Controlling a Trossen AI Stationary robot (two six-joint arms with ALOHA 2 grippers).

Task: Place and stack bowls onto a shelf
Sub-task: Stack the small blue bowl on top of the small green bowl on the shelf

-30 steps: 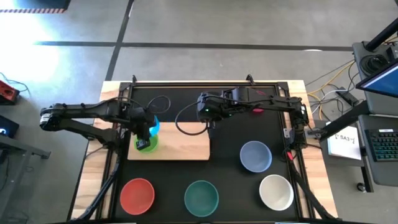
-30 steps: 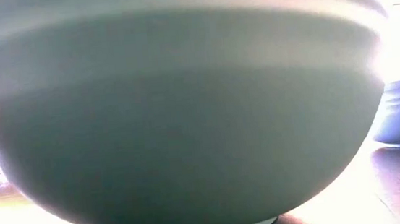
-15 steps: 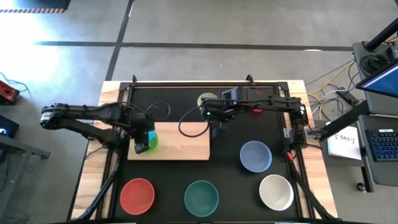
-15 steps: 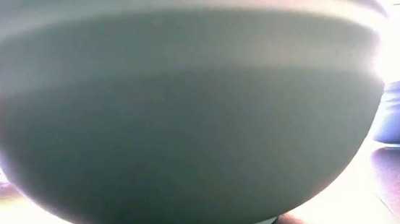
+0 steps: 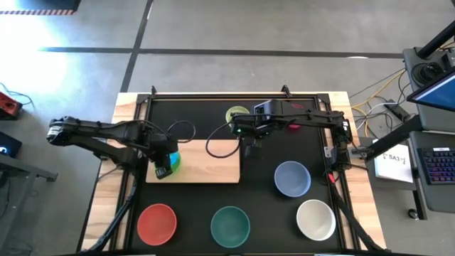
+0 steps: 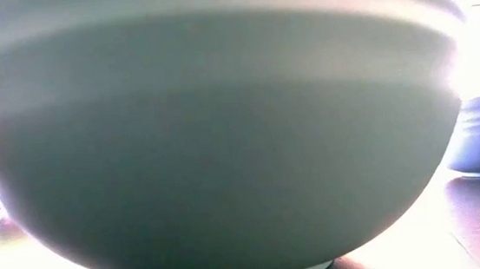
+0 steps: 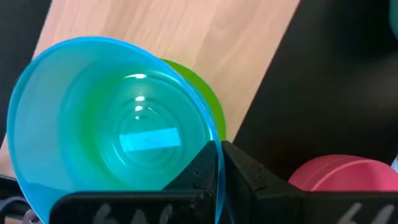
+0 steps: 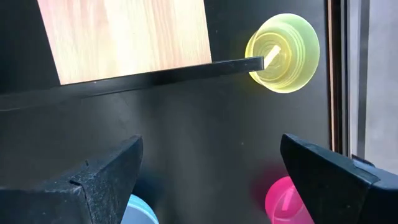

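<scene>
My left gripper should open, pinch the cyan bowl's rim (image 7: 216, 133) again and settle the bowl square inside, because the cyan bowl sits off-centre over the green bowl.
My left gripper (image 5: 163, 169) is over the left part of the light-wood shelf (image 5: 206, 165) and is shut on the small cyan bowl (image 7: 112, 118). The cyan bowl sits over the small green bowl (image 7: 202, 93), which stands on the shelf. My right gripper (image 8: 211, 186) is open and hovers over the black tabletop by the shelf's far right corner (image 8: 202, 46). The small yellow bowl (image 5: 237, 114) stands on the table behind the shelf. The small magenta bowl (image 8: 286, 199) stands nearby and is partly hidden by the arm in the high view. My left gripper pinches the cyan bowl's rim (image 7: 210, 138), one finger inside the bowl and one outside. It comes from above, pointing down. The bowl is mouth up over the green bowl; whether it rests in it I cannot tell.
Four larger bowls stand on the tabletop near the front edge: red (image 5: 157, 222), teal (image 5: 230, 225), white (image 5: 316, 219) and pale blue (image 5: 292, 178). The teal bowl (image 6: 214, 137) fills the low view. The shelf's middle and right part are bare wood.
My left gripper has carried the cyan bowl a little toward the table's near edge, so the bowl now covers the green bowl. My right gripper has moved toward the table's right, away from the shelf's far edge, and has uncovered the yellow bowl.
</scene>
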